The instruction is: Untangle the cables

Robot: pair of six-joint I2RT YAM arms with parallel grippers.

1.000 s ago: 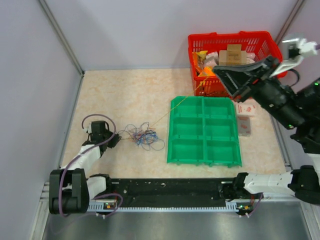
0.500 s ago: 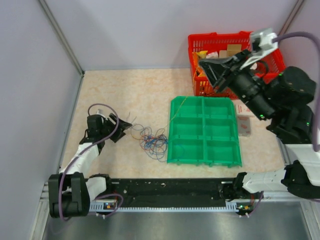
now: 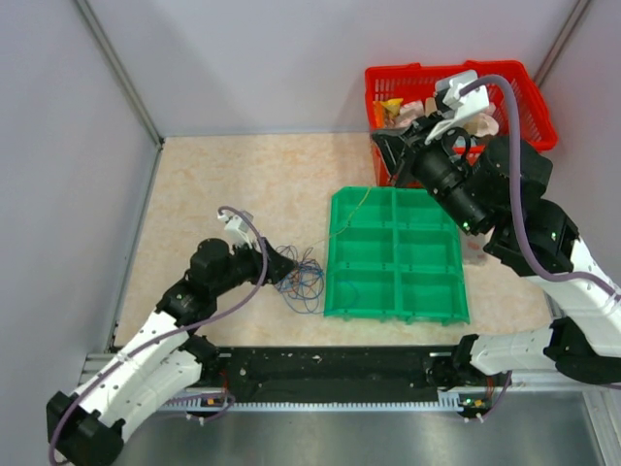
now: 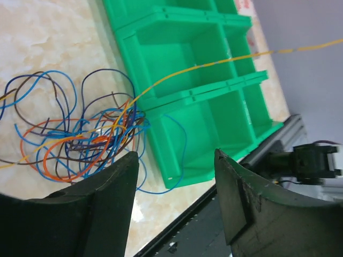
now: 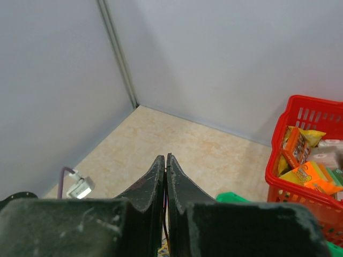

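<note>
The yellow cable is caught in the tangle, so the robot's left gripper needs to grip the blue and orange wires (image 4: 101,143) and pull them away from the right gripper.
The cables (image 3: 303,277) lie as a loose tangle of blue, orange and dark wires (image 4: 80,144) on the table, against the green tray's left edge. One yellow cable (image 4: 214,63) rises out of the tangle and runs slack, in a curve, across the tray (image 3: 361,198) toward my right gripper (image 3: 381,146). That gripper hangs above the tray's far left corner. Its jaws are shut (image 5: 165,156), with the yellow cable running down between them. My left gripper (image 3: 281,271) is raised at the tangle's left side, open (image 4: 176,155), nothing between its fingers.
A green tray (image 3: 335,262) with several compartments lies right of the tangle. A red basket (image 3: 529,83) of snack packets stands at the back right, partly behind my right arm. The black rail (image 3: 330,374) runs along the near edge. Walls close the left and back.
My left gripper opened and moved right, up to the tangle. The tangle drifted toward the tray. My right arm swung left and down, still shut on the yellow cable.
</note>
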